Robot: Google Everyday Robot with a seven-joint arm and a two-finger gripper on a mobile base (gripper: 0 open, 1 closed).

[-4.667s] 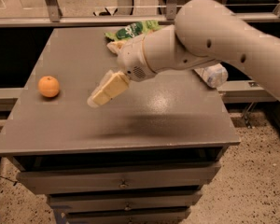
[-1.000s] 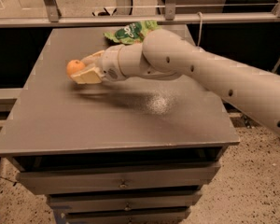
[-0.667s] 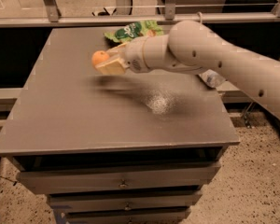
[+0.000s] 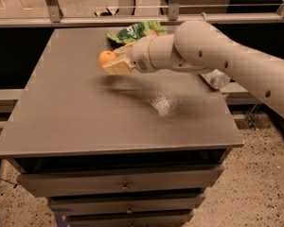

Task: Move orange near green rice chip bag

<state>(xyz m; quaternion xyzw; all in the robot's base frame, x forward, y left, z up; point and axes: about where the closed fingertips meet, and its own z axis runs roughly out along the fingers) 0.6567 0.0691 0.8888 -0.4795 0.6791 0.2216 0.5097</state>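
Observation:
The robot's gripper will release the orange against the green rice chip bag's near edge [image 4: 155,46], at the end that faces the bottle.
The orange [image 4: 104,58] is a small round bright-orange fruit held in my gripper [image 4: 114,63], lifted above the grey table top [image 4: 85,108]. The gripper's cream fingers are shut around it. The green rice chip bag [image 4: 132,32] lies crumpled at the table's far edge, just behind and to the right of the orange. My arm [image 4: 208,53] reaches in from the right and hides part of the bag.
A clear plastic bottle [image 4: 217,79] lies at the table's right edge, partly hidden behind my arm. A metal rail [image 4: 85,20] runs behind the table. Drawers [image 4: 123,186] sit below the table top.
The gripper took hold of the orange at the table's left and carried it to the right and towards the back, closer to the green bag.

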